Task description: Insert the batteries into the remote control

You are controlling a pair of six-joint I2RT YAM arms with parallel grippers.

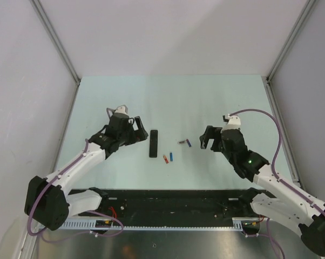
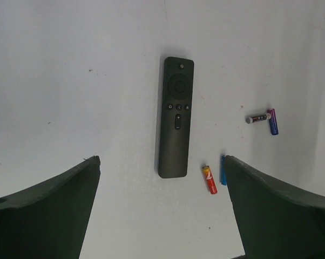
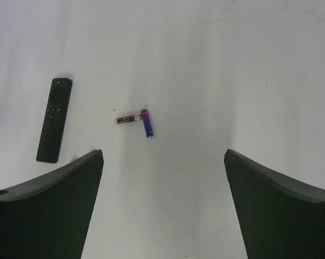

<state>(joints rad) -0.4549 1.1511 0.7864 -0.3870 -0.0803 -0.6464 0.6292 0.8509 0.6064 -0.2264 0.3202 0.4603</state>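
Note:
The robot's left gripper should next close on the far end (image 1: 154, 136) (image 2: 178, 87) of the black remote control, across the round button on the remote control.
The black remote control (image 1: 153, 143) lies flat on the table, button side up, so its battery slot is hidden; it also shows in the left wrist view (image 2: 175, 116) and the right wrist view (image 3: 54, 118). A red-orange battery (image 1: 166, 158) and a blue battery (image 1: 171, 157) lie just right of its near end. A dark battery (image 1: 181, 142) and a blue-purple battery (image 1: 188, 143) touch further right. My left gripper (image 1: 139, 132) is open and empty, left of the remote. My right gripper (image 1: 207, 142) is open and empty, right of the batteries.
The pale green table is bounded by white walls with metal corner posts (image 1: 268, 80) at the back corners. A black rail (image 1: 173, 202) with cables runs along the near edge, by the arm bases.

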